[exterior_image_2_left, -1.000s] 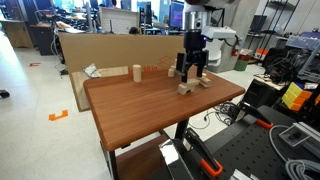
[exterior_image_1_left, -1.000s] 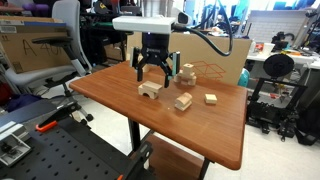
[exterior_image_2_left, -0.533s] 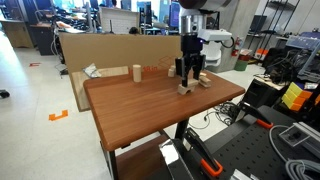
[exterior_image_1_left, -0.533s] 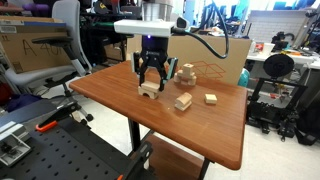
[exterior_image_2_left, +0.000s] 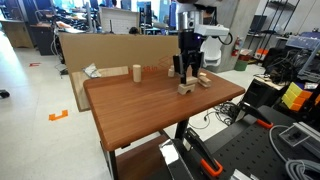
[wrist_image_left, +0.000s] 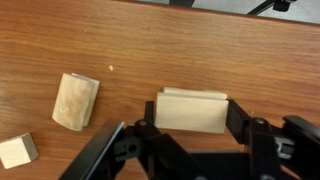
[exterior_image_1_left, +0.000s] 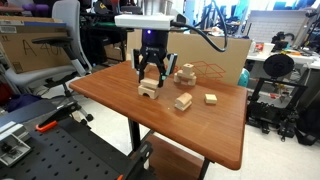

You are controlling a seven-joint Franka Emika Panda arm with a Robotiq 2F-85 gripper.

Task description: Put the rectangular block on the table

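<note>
The robot's gripper needs to set the rectangular block down on the bare table (exterior_image_1_left: 134,77) behind the arch block, toward the office chair.
In the wrist view the rectangular block (wrist_image_left: 188,105), plain light wood, lies flat between my fingers. My gripper (wrist_image_left: 191,120) is shut on it, with a black pad (wrist_image_left: 238,110) against each short end. A thin pale edge shows just behind the block, where it is held just above another piece. In both exterior views the gripper (exterior_image_1_left: 150,79) (exterior_image_2_left: 189,74) hangs straight down over the arch block (exterior_image_1_left: 149,91) on the reddish-brown table (exterior_image_1_left: 115,105) (exterior_image_2_left: 130,110). Its fingers cover only a little of the rectangular block there.
A rounded wooden piece (wrist_image_left: 76,100) and a small cube (wrist_image_left: 17,150) lie beside the gripper. More blocks (exterior_image_1_left: 183,101) (exterior_image_1_left: 211,98) and a small stack (exterior_image_1_left: 186,72) lie further along the table. A wooden cylinder (exterior_image_2_left: 137,72) stands near the cardboard box (exterior_image_2_left: 100,50).
The gripper has come down over the arch block and its jaws have gone from wide open to shut on the rectangular block.
</note>
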